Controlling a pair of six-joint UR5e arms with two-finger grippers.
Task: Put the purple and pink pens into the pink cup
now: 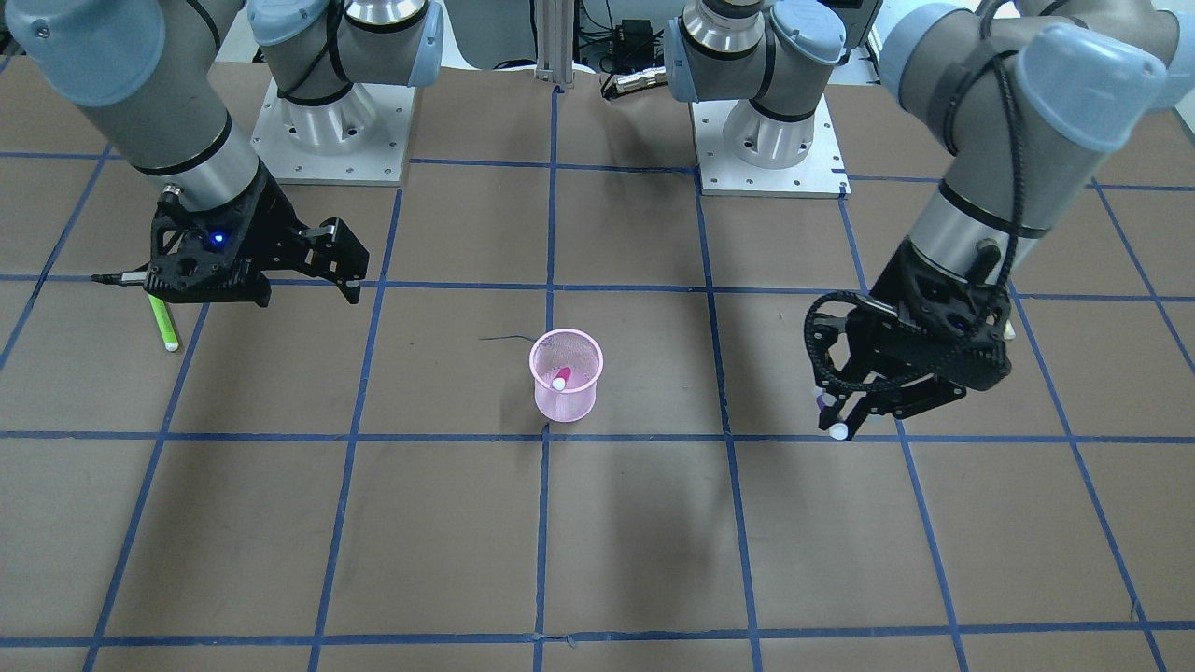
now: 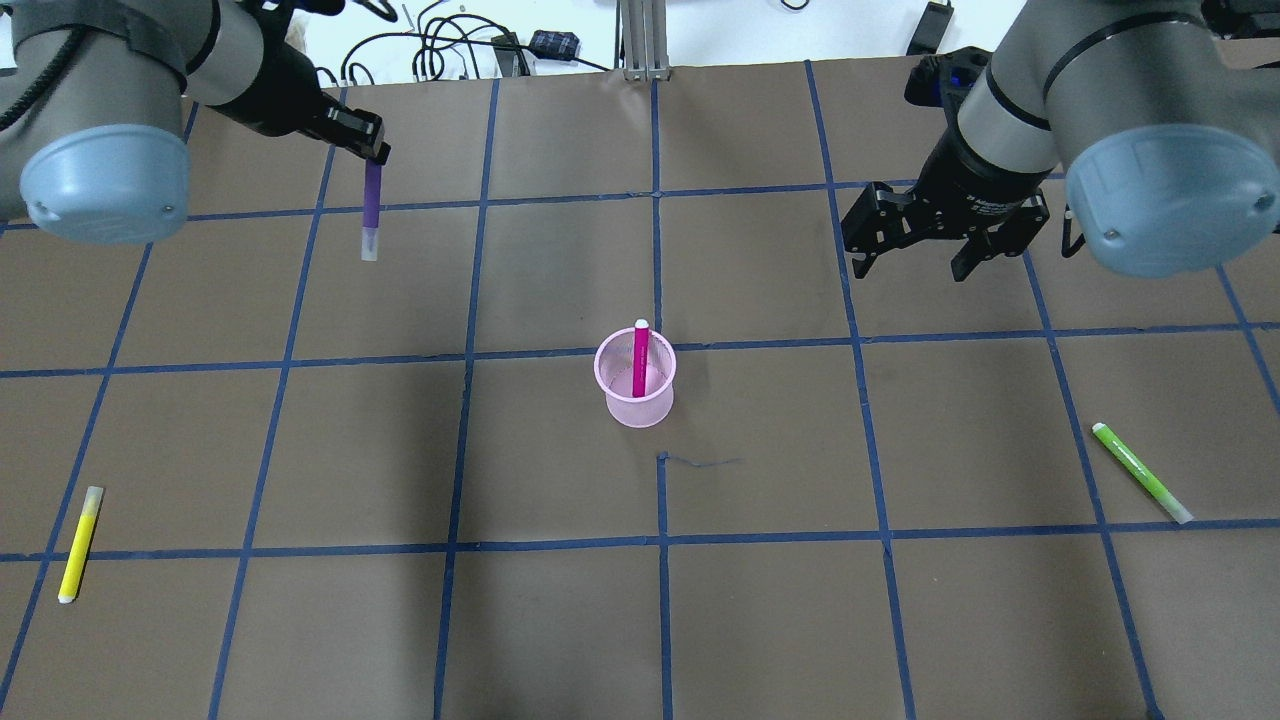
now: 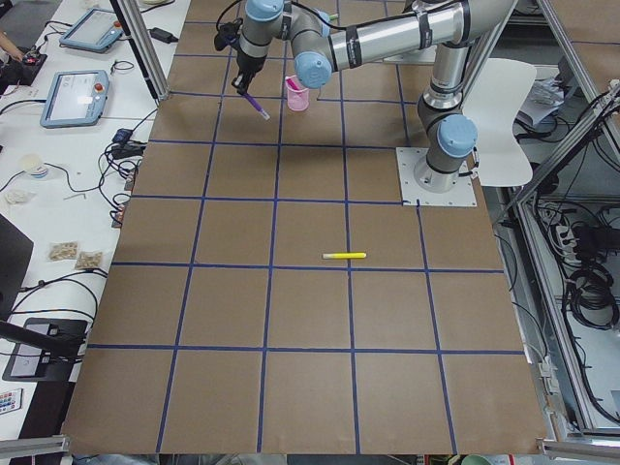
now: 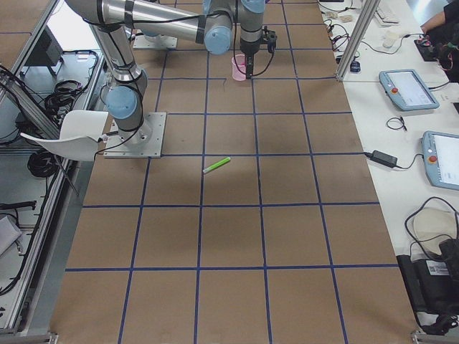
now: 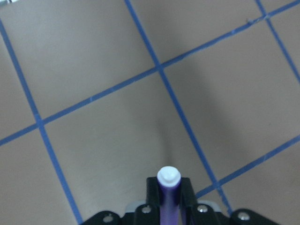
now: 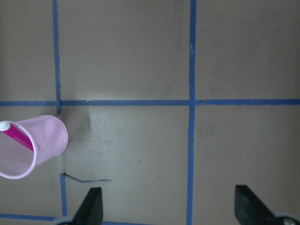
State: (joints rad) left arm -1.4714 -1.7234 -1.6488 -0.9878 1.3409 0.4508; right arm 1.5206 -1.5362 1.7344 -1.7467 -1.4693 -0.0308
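Observation:
I will let go of the purple pen with my left gripper inside the pink mesh cup [image 1: 563, 377], next to the pink pen.
The pink mesh cup [image 2: 636, 398] stands upright at the table's centre, and the pink pen [image 2: 640, 352] stands in it, leaning on the far rim. Both also show in the front view, cup [image 1: 566, 397] and pen [image 1: 561, 378], and at the left edge of the right wrist view, cup [image 6: 44, 140]. My left gripper [image 2: 372, 150] is shut on the purple pen [image 2: 371, 205] and holds it in the air, far left of the cup, white tip hanging down. The left wrist view shows that pen [image 5: 168, 199] clamped between the fingers. My right gripper [image 2: 912, 262] is open and empty, up right of the cup.
A yellow pen [image 2: 79, 543] lies at the near left of the table. A green pen [image 2: 1140, 472] lies at the near right. The brown table top [image 2: 560, 620] carries a blue tape grid. The two arm bases [image 1: 331, 131] stand at the robot's side.

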